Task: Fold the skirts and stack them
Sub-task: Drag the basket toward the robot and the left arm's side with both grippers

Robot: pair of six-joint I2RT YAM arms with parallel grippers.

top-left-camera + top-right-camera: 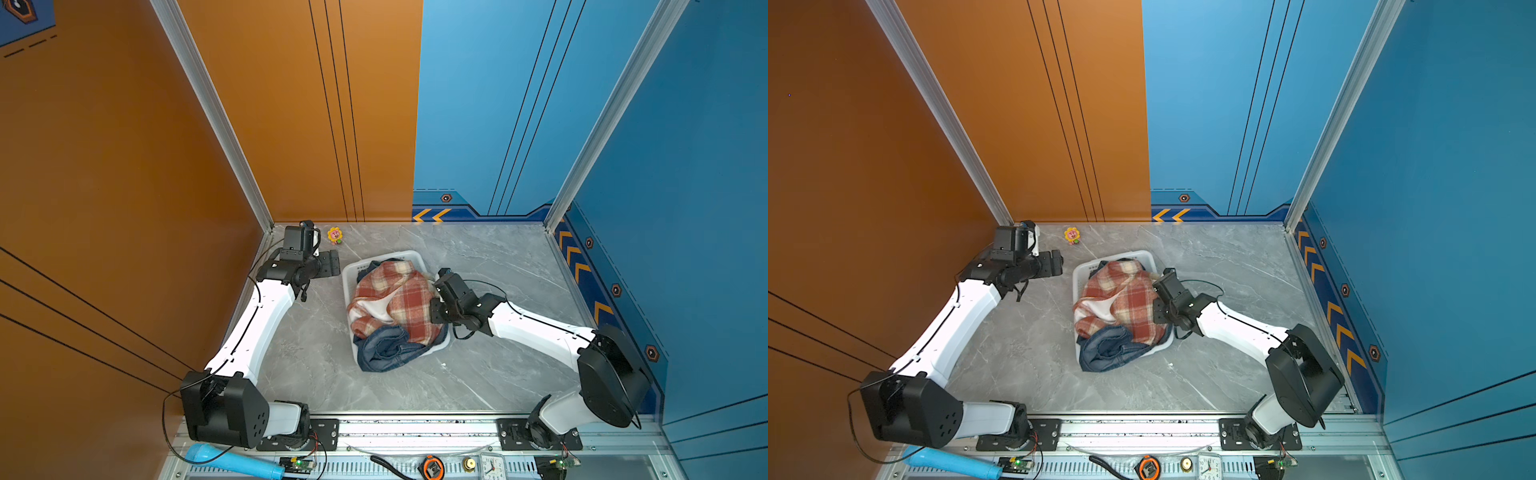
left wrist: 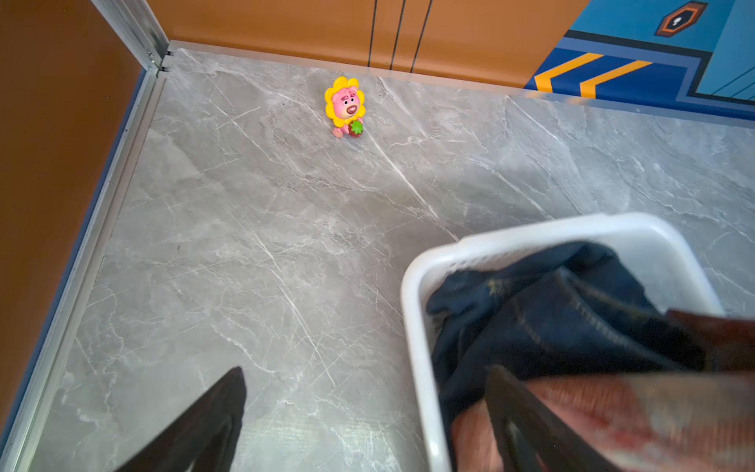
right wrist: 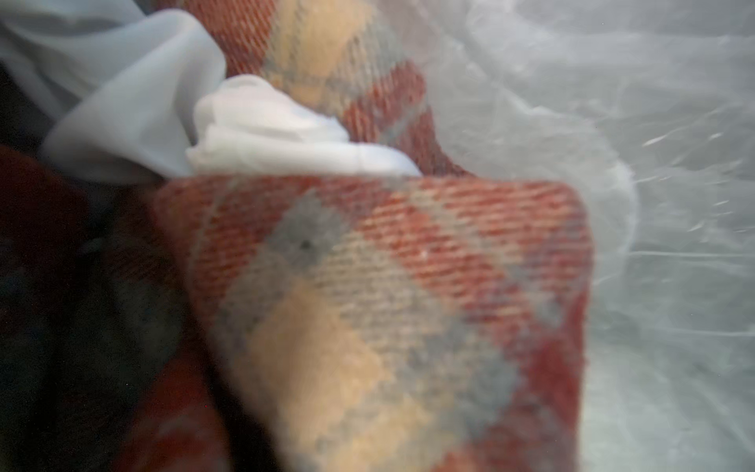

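Observation:
I will let go of the white basket with my right gripper on the grey marble table (image 1: 314, 307) next to my left gripper, near the orange wall.
A red, cream and tan plaid skirt (image 1: 395, 299) (image 1: 1121, 299) lies crumpled on top of the pile in the white basket (image 1: 349, 270) (image 1: 1077, 274), its white lining (image 1: 380, 307) showing. A dark blue denim skirt (image 1: 386, 347) (image 1: 1108, 347) spills over the basket's near rim. More denim (image 2: 551, 310) lies at the far end. My right gripper (image 1: 435, 309) (image 1: 1158, 309) is pressed into the plaid skirt's right edge. In the right wrist view a fold of plaid (image 3: 408, 286) runs up to the lens and hides the jaws. My left gripper (image 1: 330, 264) (image 1: 1054, 262) (image 2: 367, 408) hangs open above the bare floor left of the basket.
A small sunflower bear toy (image 1: 335, 235) (image 2: 345, 107) stands near the back left corner. Orange and blue walls close in the grey marble table (image 1: 498, 374). On the front rail lie a blue microphone (image 1: 232, 459), a tape measure (image 1: 432, 467) and a clock (image 1: 492, 467).

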